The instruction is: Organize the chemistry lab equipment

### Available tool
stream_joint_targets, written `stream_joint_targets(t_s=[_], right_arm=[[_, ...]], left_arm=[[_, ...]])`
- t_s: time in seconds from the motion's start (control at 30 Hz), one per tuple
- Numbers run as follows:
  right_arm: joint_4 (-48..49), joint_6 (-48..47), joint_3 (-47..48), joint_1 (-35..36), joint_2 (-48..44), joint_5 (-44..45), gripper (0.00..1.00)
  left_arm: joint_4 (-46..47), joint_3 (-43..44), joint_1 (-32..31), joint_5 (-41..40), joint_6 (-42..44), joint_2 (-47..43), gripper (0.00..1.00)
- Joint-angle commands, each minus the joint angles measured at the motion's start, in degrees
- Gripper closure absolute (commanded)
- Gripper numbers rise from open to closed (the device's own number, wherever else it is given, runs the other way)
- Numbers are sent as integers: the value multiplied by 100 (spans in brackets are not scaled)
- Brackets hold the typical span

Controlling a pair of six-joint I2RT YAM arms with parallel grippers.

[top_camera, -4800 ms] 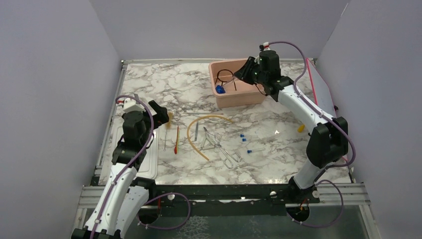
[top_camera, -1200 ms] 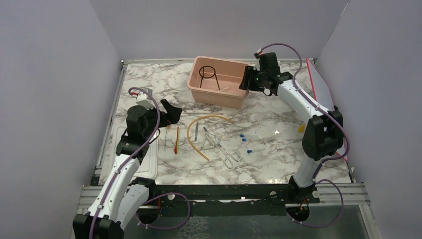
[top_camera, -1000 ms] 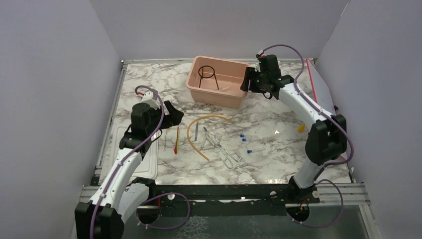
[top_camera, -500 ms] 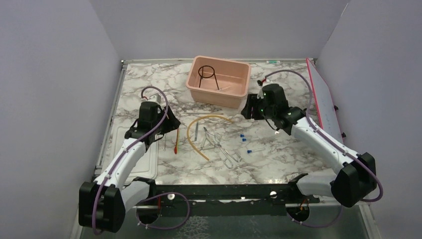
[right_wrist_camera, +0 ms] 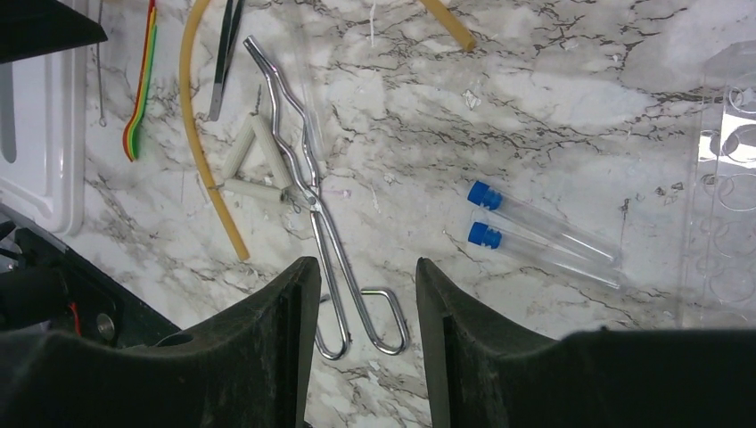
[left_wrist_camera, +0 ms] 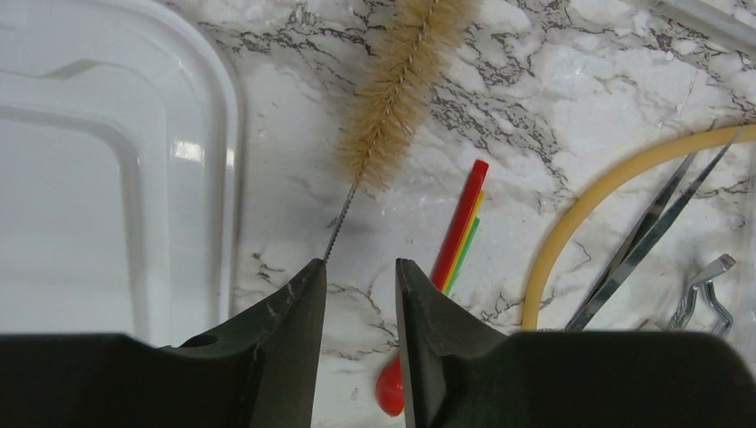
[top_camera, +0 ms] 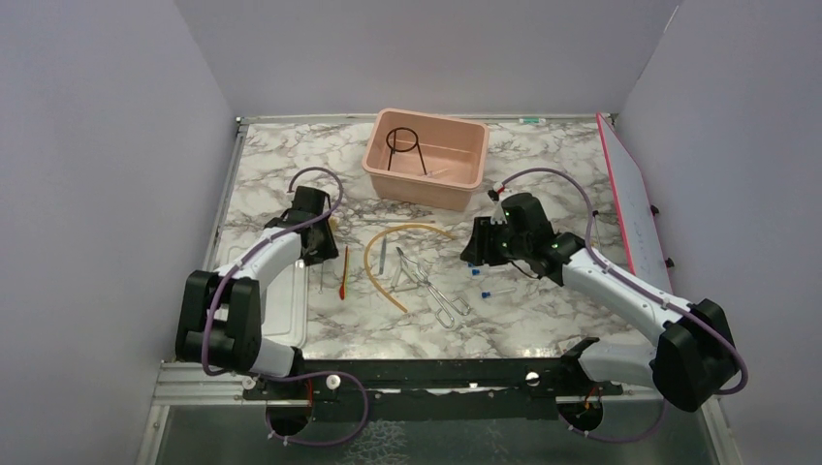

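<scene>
The brush's wire stem runs under my left gripper's finger, outside its gap, so I will open wider and take the stem point(left_wrist_camera: 348, 205) below the brush's bristles.
The pink tub point(top_camera: 456, 184) stands at the back with the black wire ring stand point(top_camera: 405, 147) inside. Loose on the marble lie a tan tube point(top_camera: 372, 260), silver tongs point(right_wrist_camera: 314, 201), tweezers point(left_wrist_camera: 644, 239), a red-orange spoon-ended rod point(left_wrist_camera: 459, 230), a bristle brush point(left_wrist_camera: 401, 89) and three blue-capped test tubes point(right_wrist_camera: 535, 230). My left gripper point(left_wrist_camera: 359, 267) hangs low with a narrow gap and nothing between its fingers; the brush's wire stem runs under its left fingertip. My right gripper point(right_wrist_camera: 361, 267) is open over the tongs' looped handles.
A flat white lid point(left_wrist_camera: 89, 178) lies at the table's left edge, beside the brush. A clear plastic rack point(right_wrist_camera: 722, 178) sits right of the test tubes. A pink-edged white board point(top_camera: 635, 203) leans along the right wall.
The right arm left the tub and swung down over the tongs. The left arm reached forward and dropped to the brush's stem. The left gripper narrowed, the right one widened.
</scene>
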Motion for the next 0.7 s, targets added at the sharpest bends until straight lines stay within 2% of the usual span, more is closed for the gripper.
stream_joint_targets(t_s=[0.0,0.23,0.37,0.5,0.67], right_arm=[[269,4,-87,45,-15,-241,52],[296,-119,-95,45,-7,-193,53],[305,-141,-79,47,33,-210,53],[322,-141,-73,45,15,-237,52],[388,-90,-126,45,25,-244,52]], left_arm=[[-88,372,-27,-64,259,548,66],[-150,591,-43,-114,419,1027,76],[-271,701,-64,-209,533,954,77],[-381,856,-95,-33,635,660,70],[-569,1073,-97,-402,740,457,51]])
